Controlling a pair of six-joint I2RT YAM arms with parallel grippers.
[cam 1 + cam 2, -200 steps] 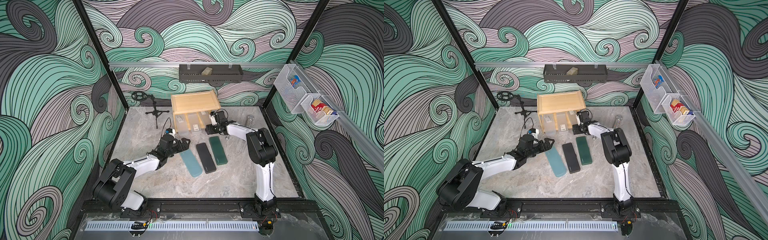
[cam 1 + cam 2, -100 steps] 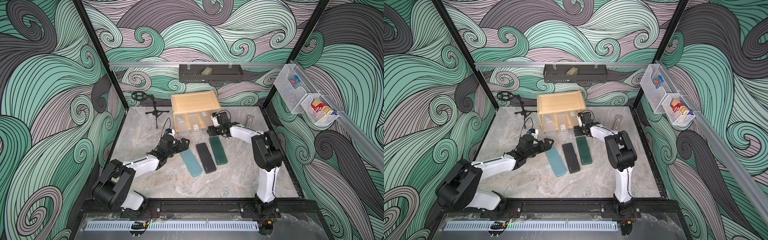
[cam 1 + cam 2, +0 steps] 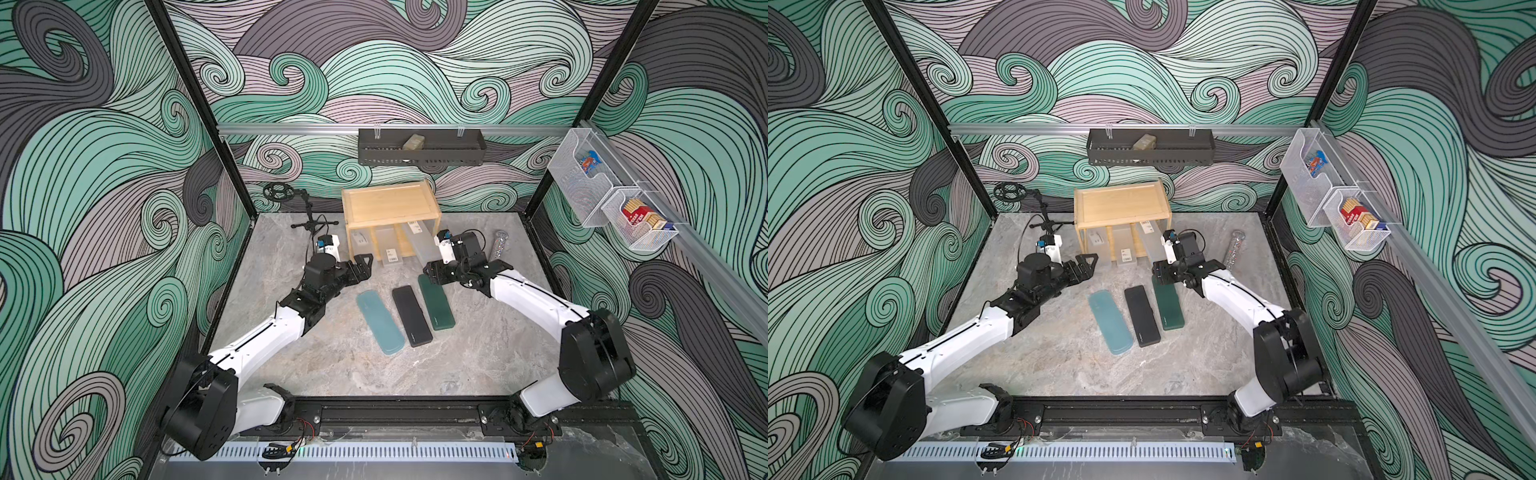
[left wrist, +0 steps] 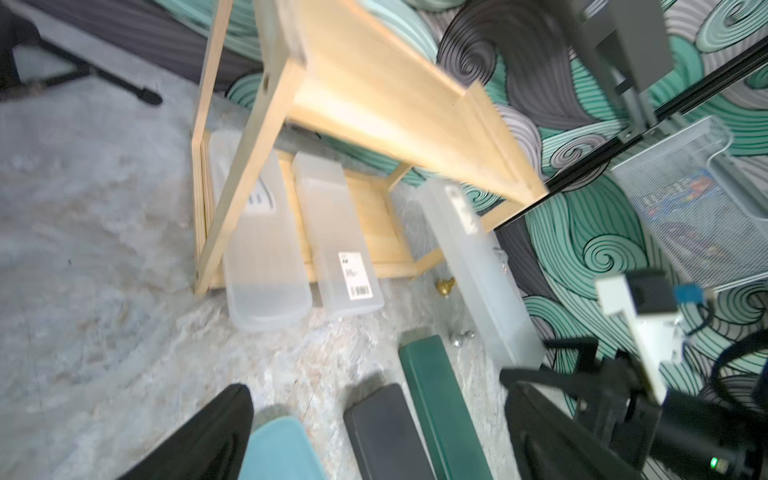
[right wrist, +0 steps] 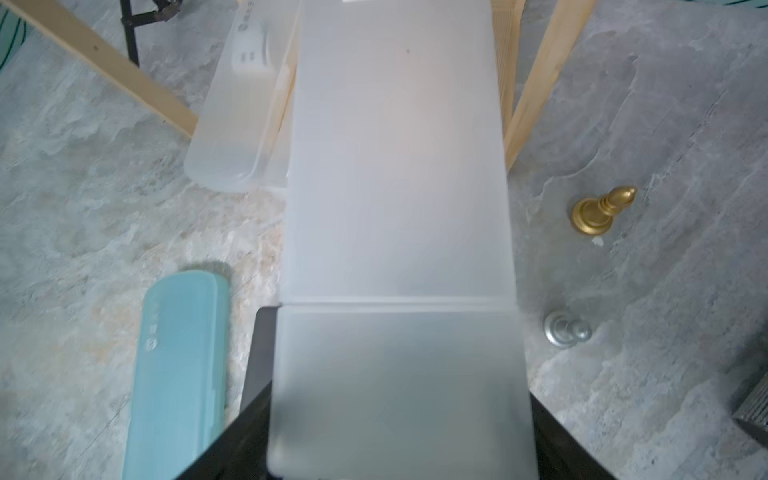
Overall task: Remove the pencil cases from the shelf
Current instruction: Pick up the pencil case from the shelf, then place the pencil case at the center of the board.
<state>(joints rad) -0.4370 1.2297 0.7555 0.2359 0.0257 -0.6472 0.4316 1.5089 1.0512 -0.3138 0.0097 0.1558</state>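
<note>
Next, my right gripper puts the third frosted case down on the bare table (image 3: 336, 321) next to the teal case, opposite the black case.
The wooden shelf (image 3: 390, 208) stands at the back of the table. Two frosted pencil cases (image 3: 360, 243) (image 3: 388, 249) lie on its lower tier and stick out in front. My right gripper (image 3: 432, 272) is shut on the near end of a third frosted case (image 5: 395, 208), which slants out of the shelf's right side with its far end under the top tier. The teal (image 3: 380, 322), black (image 3: 412, 316) and dark green (image 3: 435, 301) cases lie side by side on the table. My left gripper (image 3: 365, 264) hangs open and empty in front of the shelf's left post.
A glittery tube (image 3: 500, 245) lies right of the right gripper. A gold chess piece (image 5: 598, 210) and a silver one (image 5: 563, 328) sit on the table beside the held case. A black tripod stand (image 3: 309, 216) is left of the shelf; a black wall tray (image 3: 419, 147) hangs above it.
My right gripper has drawn back from the shelf towards the front, pulling the frosted case out with it, and its elbow has swung to the right. The left arm has risen.
</note>
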